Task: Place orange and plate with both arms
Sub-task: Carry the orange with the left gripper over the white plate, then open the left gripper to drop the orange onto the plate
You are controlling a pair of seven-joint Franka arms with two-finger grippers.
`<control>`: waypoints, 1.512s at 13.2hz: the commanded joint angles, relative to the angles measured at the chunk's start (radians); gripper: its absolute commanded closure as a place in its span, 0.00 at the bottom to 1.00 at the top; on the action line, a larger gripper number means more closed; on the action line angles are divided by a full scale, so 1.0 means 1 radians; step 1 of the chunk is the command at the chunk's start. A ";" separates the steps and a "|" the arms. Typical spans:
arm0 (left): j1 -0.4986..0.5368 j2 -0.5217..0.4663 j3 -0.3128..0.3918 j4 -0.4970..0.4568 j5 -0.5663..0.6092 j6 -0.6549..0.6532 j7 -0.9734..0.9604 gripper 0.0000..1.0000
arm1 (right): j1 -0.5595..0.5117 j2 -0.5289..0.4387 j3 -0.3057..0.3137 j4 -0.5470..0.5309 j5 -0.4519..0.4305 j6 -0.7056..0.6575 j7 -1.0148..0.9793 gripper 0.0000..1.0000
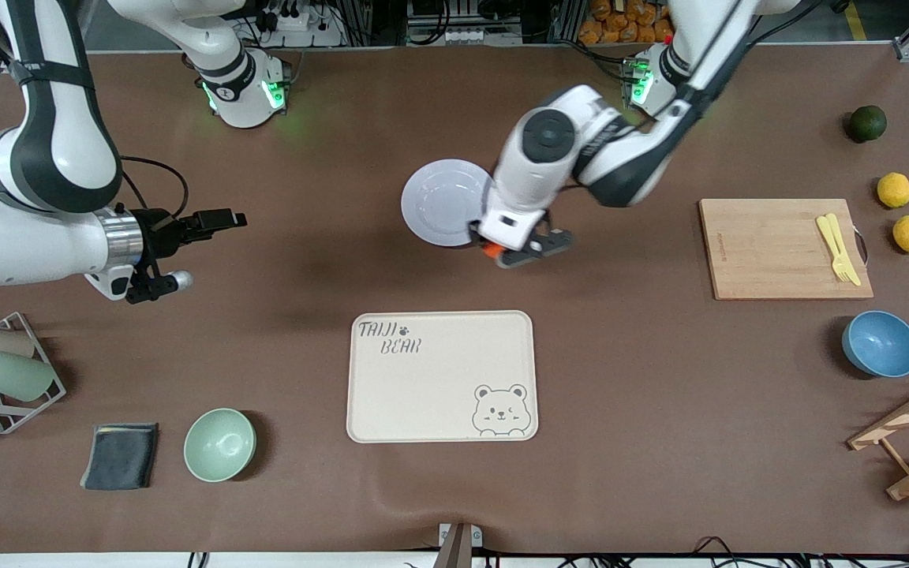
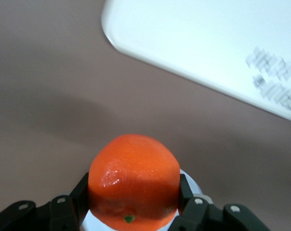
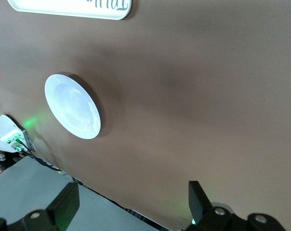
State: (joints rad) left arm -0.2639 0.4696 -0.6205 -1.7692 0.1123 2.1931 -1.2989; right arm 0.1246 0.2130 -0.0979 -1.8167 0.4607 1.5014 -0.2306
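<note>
My left gripper will let go of the orange near the middle of the round lavender-white plate (image 1: 442,196).
The orange (image 1: 491,250) is small and bright red-orange, and my left gripper (image 1: 514,251) is shut on it well above the table. It hangs by the edge of the plate (image 1: 445,202) that lies nearer the front camera. The plate is round and pale lavender-white and lies flat on the brown table. In the left wrist view the orange (image 2: 133,180) fills the space between the black fingers (image 2: 186,192). My right gripper (image 1: 206,248) is open and empty, over bare table toward the right arm's end. Its wrist view shows the plate (image 3: 72,106) far off.
A cream bear-printed tray (image 1: 443,376) lies nearer the front camera than the plate. A wooden board (image 1: 784,248), two lemons (image 1: 894,190), a dark green fruit (image 1: 866,123) and a blue bowl (image 1: 880,344) are toward the left arm's end. A mint bowl (image 1: 219,444), grey cloth (image 1: 121,455) and cup rack (image 1: 5,371) are toward the right arm's end.
</note>
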 commanded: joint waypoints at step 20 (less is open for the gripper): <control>-0.196 0.210 0.027 -0.139 0.026 0.244 -0.324 0.00 | -0.005 -0.021 0.009 -0.027 -0.022 -0.016 -0.010 0.00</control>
State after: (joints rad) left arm -0.4533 0.6764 -0.6083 -1.9129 0.1125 2.4163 -1.6051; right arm 0.1262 0.2130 -0.0941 -1.8252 0.4510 1.4895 -0.2319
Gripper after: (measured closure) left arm 0.282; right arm 0.000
